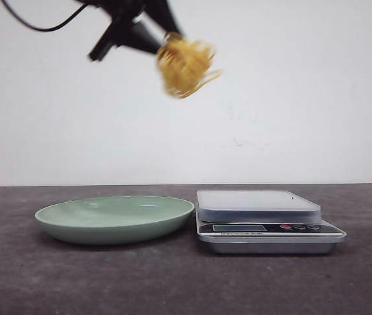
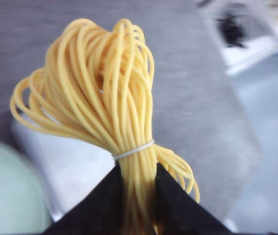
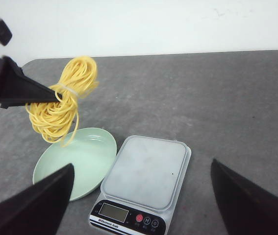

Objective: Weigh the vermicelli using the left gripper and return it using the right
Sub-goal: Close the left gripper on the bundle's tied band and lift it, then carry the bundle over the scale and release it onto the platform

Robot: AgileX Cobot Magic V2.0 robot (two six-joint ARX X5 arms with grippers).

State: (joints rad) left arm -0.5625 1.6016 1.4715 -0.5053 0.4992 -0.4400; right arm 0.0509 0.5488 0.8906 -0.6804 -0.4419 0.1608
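Note:
My left gripper is going to let go of the vermicelli on the middle of the silver scale's bare platform [image 1: 256,197] [image 2: 82,148].
My left gripper [image 1: 161,44] is shut on the vermicelli [image 1: 186,65], a yellow-orange bundle tied with a thin white band, and holds it high in the air above the gap between the plate and the scale. The left wrist view shows the two black fingers [image 2: 104,200] clamped on the bundle [image 2: 99,93] just below the band. In the right wrist view the bundle [image 3: 63,105] hangs from the left gripper [image 3: 55,95] over the plate. My right gripper [image 3: 139,196] is open and empty, above the scale.
A pale green plate [image 1: 61,220] sits empty at the left of the dark grey table; a silver kitchen scale [image 1: 258,205] with a bare platform stands right beside it. Both show in the right wrist view, the plate [image 3: 92,156] and the scale [image 3: 146,169].

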